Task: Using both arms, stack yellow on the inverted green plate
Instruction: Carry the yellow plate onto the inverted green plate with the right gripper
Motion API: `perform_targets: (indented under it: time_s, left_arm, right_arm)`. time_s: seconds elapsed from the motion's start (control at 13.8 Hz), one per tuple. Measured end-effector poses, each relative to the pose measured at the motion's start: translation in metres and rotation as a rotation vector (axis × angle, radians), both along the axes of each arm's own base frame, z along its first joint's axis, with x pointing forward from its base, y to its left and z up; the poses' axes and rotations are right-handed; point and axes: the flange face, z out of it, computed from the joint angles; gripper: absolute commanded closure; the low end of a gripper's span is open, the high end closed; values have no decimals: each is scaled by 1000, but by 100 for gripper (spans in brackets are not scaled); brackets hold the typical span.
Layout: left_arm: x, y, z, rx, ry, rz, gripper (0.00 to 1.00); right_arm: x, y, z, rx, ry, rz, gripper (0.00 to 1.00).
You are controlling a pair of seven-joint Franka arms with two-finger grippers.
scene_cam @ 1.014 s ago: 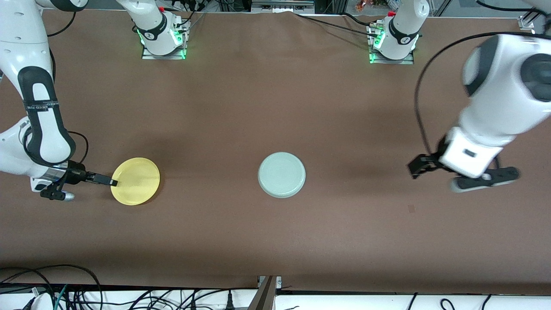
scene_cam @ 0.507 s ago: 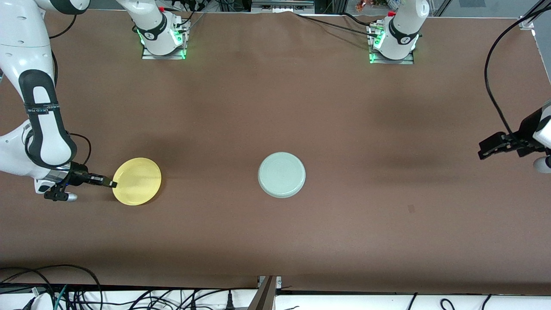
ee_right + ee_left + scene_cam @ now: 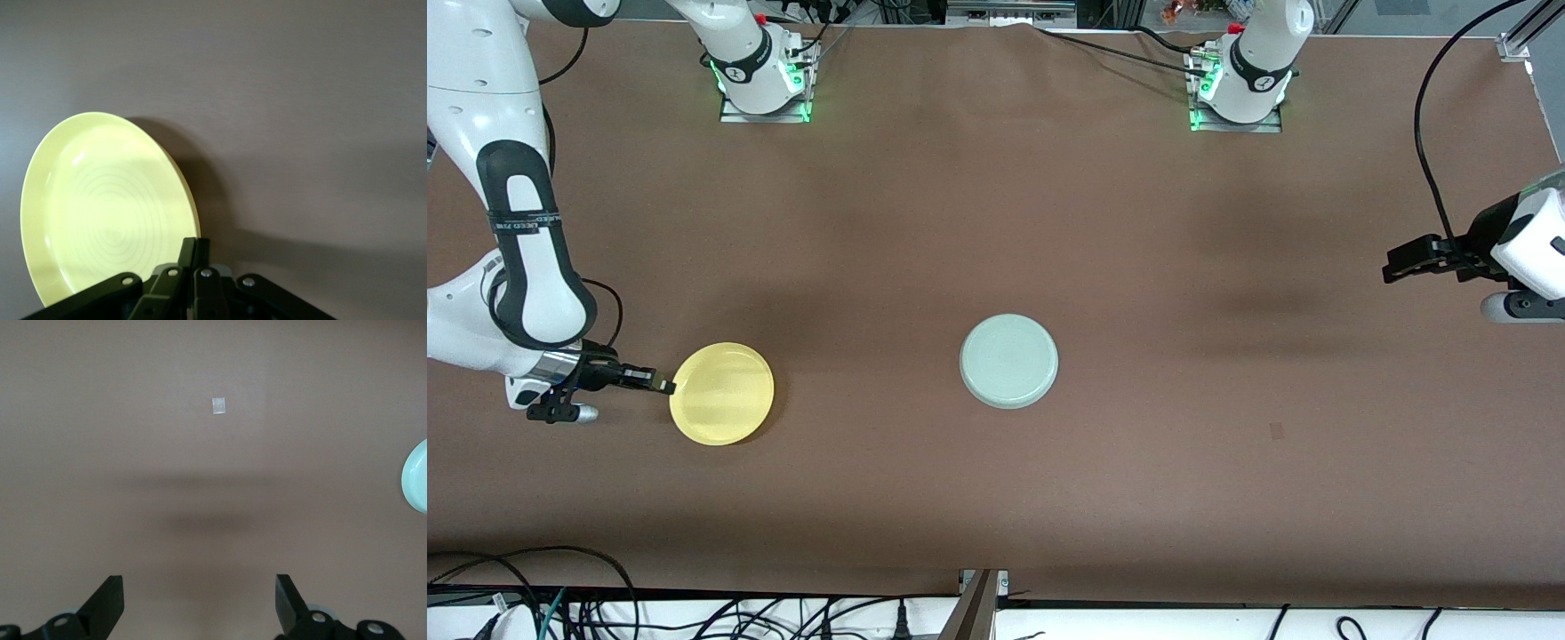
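Observation:
The robot's right gripper will release the yellow plate squarely over the middle of the pale green plate (image 3: 1008, 359). The yellow plate is now nearly level above the table.
The yellow plate (image 3: 722, 393) is at the right arm's end of the table. My right gripper (image 3: 663, 386) is shut on its rim, on the edge away from the table's middle. In the right wrist view the yellow plate (image 3: 107, 207) is held nearly level above the brown surface, its rim pinched between the closed fingers of my right gripper (image 3: 195, 248). The pale green plate (image 3: 1009, 360) lies flat at mid-table, and its edge shows in the left wrist view (image 3: 417, 477). My left gripper (image 3: 1400, 265) hangs open and empty over the left arm's end of the table, seen in its own view (image 3: 198, 603).
The brown table cover (image 3: 996, 222) spans the whole work area. A small pale tape mark (image 3: 1276, 431) sits on it toward the left arm's end, also seen in the left wrist view (image 3: 218, 405). Cables run along the table's front edge (image 3: 694, 613).
My right gripper closed on the yellow plate's rim, and the plate shifted slightly toward the front camera and the table's middle. The left arm swung out to its end of the table.

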Motion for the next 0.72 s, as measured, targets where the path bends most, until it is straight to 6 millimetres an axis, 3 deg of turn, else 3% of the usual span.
perform_targets:
  time_s: [0.14, 0.29, 0.51, 0.72]
  left_arm:
    - [0, 0, -1, 0, 3, -2, 0]
    - [-1, 1, -4, 0, 10, -2, 0]
    - [-1, 2, -6, 0, 13, 0, 0]
    - [0, 0, -4, -1, 6, -4, 0]
  right_arm:
    - [7, 27, 21, 27, 31, -16, 100]
    - [12, 75, 49, 56, 84, -41, 100]
    - [12, 167, 77, 70, 144, -53, 100]
    - [3, 264, 89, 62, 172, -20, 100]
